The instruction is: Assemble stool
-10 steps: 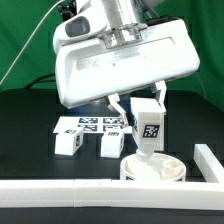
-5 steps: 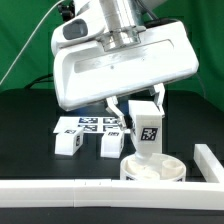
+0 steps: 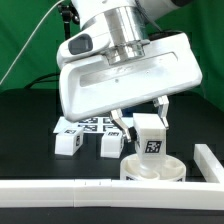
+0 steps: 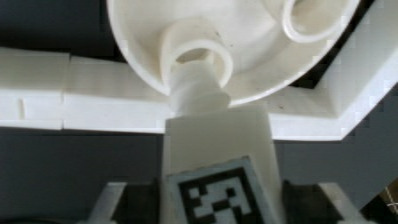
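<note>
I will let go of the white stool leg, now nearly upright at its socket, standing upright in the seat disc (image 3: 131,166), by the white rail nearer the loose legs.
My gripper (image 3: 139,122) is shut on a blocky white stool leg (image 3: 149,138) that bears a black-and-white tag. The leg stands nearly upright with its lower end down in the round white seat disc (image 3: 154,168), which lies on the black table against the white rail. In the wrist view the same leg (image 4: 219,130) runs from between my two fingers (image 4: 114,203) to a raised socket (image 4: 192,57) inside the seat disc (image 4: 160,20), and its tip sits at that socket. Two more white legs (image 3: 68,142) (image 3: 111,144) lie on the table at the exterior view's left of the disc.
A long white rail (image 3: 60,187) borders the table's near edge and turns a corner at the exterior view's right (image 3: 207,160). The marker board (image 3: 92,124) lies flat behind the loose legs. A green backdrop stands behind the table.
The arm has dropped a little and turned, and the held leg has gone down with it, its lower end now deeper in the seat disc. The grip has not changed.
</note>
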Available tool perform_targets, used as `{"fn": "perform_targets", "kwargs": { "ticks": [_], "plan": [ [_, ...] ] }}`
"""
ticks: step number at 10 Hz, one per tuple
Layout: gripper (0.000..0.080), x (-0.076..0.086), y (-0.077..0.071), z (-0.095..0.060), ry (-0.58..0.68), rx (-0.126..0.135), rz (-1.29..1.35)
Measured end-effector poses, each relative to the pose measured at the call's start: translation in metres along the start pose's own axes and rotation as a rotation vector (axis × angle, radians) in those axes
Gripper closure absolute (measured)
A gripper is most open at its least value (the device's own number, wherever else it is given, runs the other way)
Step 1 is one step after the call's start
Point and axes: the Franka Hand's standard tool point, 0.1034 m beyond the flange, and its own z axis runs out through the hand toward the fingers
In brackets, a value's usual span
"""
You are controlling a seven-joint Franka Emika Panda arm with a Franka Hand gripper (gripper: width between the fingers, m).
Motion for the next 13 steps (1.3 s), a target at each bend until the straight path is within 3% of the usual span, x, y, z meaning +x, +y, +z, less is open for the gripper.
{"fn": "perform_targets", "kwargs": {
  "ticks": [4,6,10,13],
  "plan": [
    [0.0469,-0.004,0.001,0.004,-0.004,-0.004,0.012],
    [0.0469,-0.009,0.006,0.006,0.002,-0.027,0.014],
    [0.0469,-0.018,0.017,0.003,0.058,-0.116,0.005],
    [0.0469,-0.025,0.019,0.005,0.058,-0.117,0.026]
  ]
}}
